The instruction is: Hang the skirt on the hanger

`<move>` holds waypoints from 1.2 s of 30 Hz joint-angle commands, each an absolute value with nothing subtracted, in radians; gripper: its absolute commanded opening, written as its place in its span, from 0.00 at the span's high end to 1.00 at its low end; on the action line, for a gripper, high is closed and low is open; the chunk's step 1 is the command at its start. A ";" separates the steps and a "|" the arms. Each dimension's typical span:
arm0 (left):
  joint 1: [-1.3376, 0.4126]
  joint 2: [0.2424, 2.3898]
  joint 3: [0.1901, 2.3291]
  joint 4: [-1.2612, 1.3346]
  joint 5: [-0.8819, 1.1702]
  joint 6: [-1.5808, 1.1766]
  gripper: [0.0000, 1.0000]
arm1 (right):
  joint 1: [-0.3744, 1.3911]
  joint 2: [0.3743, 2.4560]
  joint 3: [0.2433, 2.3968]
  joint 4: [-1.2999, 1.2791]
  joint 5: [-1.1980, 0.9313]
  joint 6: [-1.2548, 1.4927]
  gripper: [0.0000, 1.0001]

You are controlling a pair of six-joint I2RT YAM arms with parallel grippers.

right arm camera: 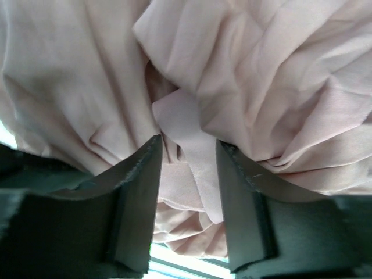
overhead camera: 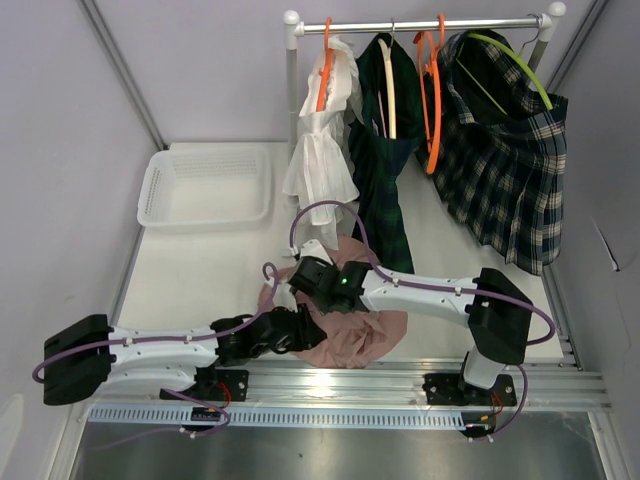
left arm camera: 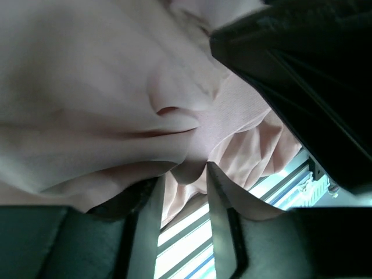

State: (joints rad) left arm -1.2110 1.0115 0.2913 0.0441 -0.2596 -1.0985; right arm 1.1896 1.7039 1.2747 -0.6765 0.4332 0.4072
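Observation:
The pale waistband's folded end pokes past my loose right fingers, so I should close them next and pinch that folded end (right arm camera: 174, 110).
The pink skirt (overhead camera: 352, 338) lies bunched on the table near the front rail. It fills the left wrist view (left arm camera: 87, 87) and the right wrist view (right arm camera: 279, 75). My left gripper (overhead camera: 297, 328) (left arm camera: 183, 171) is at the skirt's left edge, its jaws partly apart with a small fold between the tips. My right gripper (overhead camera: 308, 276) (right arm camera: 189, 142) is over the skirt, just left of its middle, its jaws partly apart around a part of the pale waistband (right arm camera: 195, 145) that hangs loose between them. An empty orange hanger (overhead camera: 431, 100) hangs on the rail.
A clothes rail (overhead camera: 420, 24) at the back holds a white garment (overhead camera: 320, 150), a dark green garment (overhead camera: 385, 150) and a plaid skirt (overhead camera: 510, 170) on a green hanger. A white basket (overhead camera: 207, 187) stands back left. The metal front rail (overhead camera: 400, 385) runs under the arms.

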 commanded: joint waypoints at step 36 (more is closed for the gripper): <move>-1.218 0.649 0.319 -0.256 -0.327 -1.063 1.00 | 1.111 1.695 1.246 -0.658 0.512 0.497 0.63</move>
